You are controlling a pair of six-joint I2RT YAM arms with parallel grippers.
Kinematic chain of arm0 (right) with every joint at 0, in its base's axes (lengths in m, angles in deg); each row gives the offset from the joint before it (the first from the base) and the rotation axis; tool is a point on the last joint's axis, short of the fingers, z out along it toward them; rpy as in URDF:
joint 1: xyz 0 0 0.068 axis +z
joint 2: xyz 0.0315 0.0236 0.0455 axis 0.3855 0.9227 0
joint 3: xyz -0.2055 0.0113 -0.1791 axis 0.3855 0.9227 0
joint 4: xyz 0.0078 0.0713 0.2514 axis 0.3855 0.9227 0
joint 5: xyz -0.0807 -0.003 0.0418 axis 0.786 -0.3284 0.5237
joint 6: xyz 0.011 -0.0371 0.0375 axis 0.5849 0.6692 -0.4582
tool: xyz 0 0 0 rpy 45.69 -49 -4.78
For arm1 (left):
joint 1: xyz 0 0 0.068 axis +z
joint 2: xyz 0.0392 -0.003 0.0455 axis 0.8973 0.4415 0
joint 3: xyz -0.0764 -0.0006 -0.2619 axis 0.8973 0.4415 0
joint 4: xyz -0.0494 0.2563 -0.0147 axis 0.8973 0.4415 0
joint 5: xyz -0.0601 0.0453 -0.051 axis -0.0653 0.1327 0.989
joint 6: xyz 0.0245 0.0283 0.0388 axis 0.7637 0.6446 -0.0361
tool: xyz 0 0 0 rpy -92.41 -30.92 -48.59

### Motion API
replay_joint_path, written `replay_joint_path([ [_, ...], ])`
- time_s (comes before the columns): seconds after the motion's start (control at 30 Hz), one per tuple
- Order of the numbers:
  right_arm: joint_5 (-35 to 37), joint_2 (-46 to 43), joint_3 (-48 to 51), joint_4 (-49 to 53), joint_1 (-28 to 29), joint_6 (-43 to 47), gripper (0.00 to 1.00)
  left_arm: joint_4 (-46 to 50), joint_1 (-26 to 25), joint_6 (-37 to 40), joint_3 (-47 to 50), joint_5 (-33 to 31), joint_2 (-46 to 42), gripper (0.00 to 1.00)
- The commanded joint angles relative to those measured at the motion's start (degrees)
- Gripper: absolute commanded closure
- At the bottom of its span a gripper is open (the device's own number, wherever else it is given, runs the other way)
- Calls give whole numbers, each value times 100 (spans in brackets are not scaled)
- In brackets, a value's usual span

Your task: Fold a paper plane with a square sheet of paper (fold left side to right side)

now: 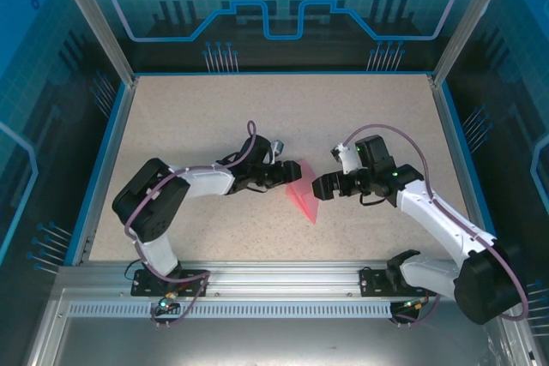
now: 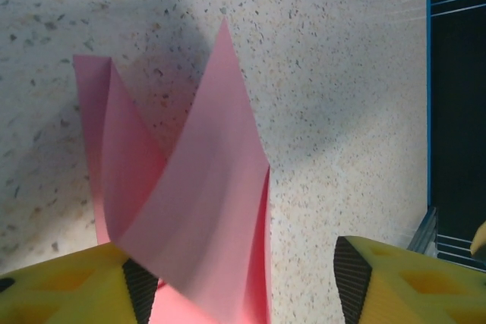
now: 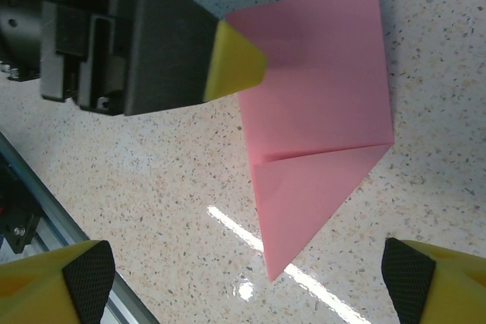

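Observation:
The flap curls up off the paper, so the robot's right gripper should pinch it to the paper's opposite edge (image 1: 313,177) before the left gripper presses the crease.
The pink square sheet of paper (image 1: 302,193) lies mid-table, folded into a pointed wedge with its tip toward the near edge. In the left wrist view one flap of the paper (image 2: 197,202) curls up off the table between my left gripper's (image 2: 243,286) open jaws, and its edge rests against the left finger (image 2: 114,286). From the right wrist view the paper (image 3: 319,104) shows a diagonal crease, and a yellow fingertip (image 3: 234,62) of the left gripper (image 1: 290,176) touches its edge. My right gripper (image 1: 317,188) hovers just right of the paper, open (image 3: 247,286), holding nothing.
A blue raised rim (image 1: 110,152) borders the speckled tabletop. The aluminium rail (image 1: 274,285) carrying both arm bases runs along the near edge. Both arms reach inward and their grippers almost meet over the paper.

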Motion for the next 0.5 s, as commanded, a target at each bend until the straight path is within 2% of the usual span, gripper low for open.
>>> replay_joint_path([
  [0.0,-300,4,97,-252,-121,-48,5,-14,-19,14,-237,130,236,39],
  [0.07,-322,11,133,-327,-132,-68,5,47,-16,67,-288,98,298,44],
  [0.17,-376,60,207,-511,-175,-138,5,60,-17,182,-303,86,315,58],
  [0.33,-1036,515,333,-1114,-400,-271,5,-195,2,456,-115,137,189,87],
  [0.47,-1682,1124,294,-1635,-633,-394,5,-735,3,588,230,420,-5,96],
])
